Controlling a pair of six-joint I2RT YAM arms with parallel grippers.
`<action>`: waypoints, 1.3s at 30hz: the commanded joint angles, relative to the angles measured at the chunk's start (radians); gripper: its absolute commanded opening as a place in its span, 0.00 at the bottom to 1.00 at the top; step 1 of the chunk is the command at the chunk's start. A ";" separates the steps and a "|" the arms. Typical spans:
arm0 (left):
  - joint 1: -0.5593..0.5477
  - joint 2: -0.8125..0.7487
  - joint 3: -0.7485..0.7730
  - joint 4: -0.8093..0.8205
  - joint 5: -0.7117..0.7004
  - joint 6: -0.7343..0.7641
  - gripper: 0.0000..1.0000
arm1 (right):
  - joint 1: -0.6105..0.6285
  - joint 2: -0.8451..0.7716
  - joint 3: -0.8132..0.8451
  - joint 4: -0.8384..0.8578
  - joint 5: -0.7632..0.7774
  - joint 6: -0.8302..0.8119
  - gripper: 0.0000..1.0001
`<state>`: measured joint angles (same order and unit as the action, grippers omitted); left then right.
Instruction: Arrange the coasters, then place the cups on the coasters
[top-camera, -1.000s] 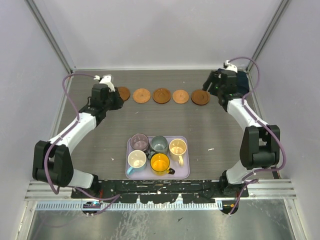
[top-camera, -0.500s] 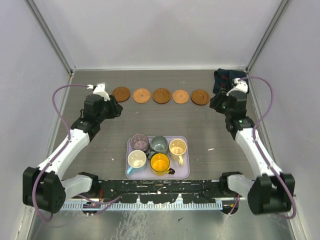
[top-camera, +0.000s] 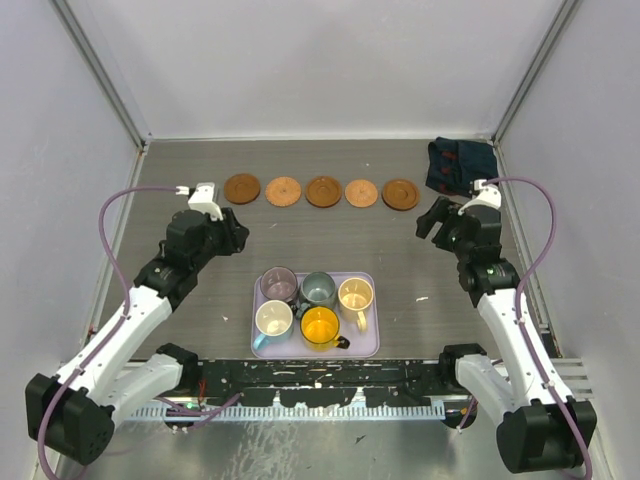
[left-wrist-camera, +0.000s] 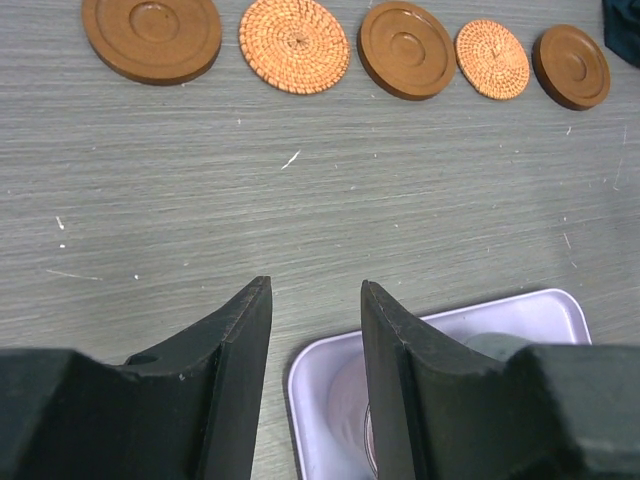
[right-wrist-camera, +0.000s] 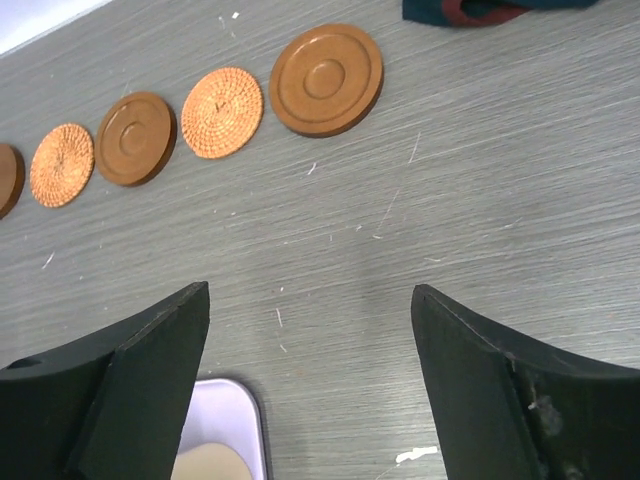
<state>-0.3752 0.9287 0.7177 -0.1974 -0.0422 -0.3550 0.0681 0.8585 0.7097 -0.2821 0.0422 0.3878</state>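
Note:
I should next close the empty fingers of my right gripper just beside the near edge of the brown coaster (top-camera: 404, 209) (right-wrist-camera: 323, 135) closest to the dark blue cloth.
Several round brown coasters lie in a row across the far part of the table, from the leftmost coaster (top-camera: 242, 188) to the rightmost coaster (top-camera: 401, 194); the row also shows in both wrist views. Several cups stand together on the lavender tray (top-camera: 368, 346): purple-grey (top-camera: 278, 285), grey-teal (top-camera: 319, 289), cream-beige (top-camera: 355, 295), cream and light blue (top-camera: 273, 320), yellow-orange (top-camera: 320, 326). My left gripper (top-camera: 237, 231) (left-wrist-camera: 315, 285) is open and holds nothing, hovering above the tray's far left corner. My right gripper (top-camera: 431, 219) (right-wrist-camera: 310, 290) stands wide open and holds nothing, right of the tray's far side.
A dark blue cloth (top-camera: 460, 165) lies in the far right corner, its edge in the right wrist view (right-wrist-camera: 500, 10). Enclosure walls close the table in at the left, right and back. A white speck (top-camera: 421, 298) lies right of the tray.
Both arms have pulled back from the ends of the coaster row toward the tray. The right gripper's jaws have spread wider. Coasters and cups have not moved.

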 joint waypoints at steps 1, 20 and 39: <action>-0.008 -0.042 -0.017 -0.007 -0.037 0.000 0.42 | -0.002 0.003 0.067 0.003 -0.085 0.004 0.89; -0.008 -0.010 -0.047 0.030 -0.051 -0.009 0.43 | -0.002 0.377 0.097 0.131 -0.029 -0.055 0.23; -0.008 0.119 -0.049 0.081 -0.158 -0.009 0.41 | -0.001 0.910 0.398 0.258 -0.014 -0.103 0.01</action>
<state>-0.3798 1.0435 0.6613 -0.1806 -0.1558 -0.3595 0.0681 1.7271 1.0344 -0.0811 0.0196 0.3000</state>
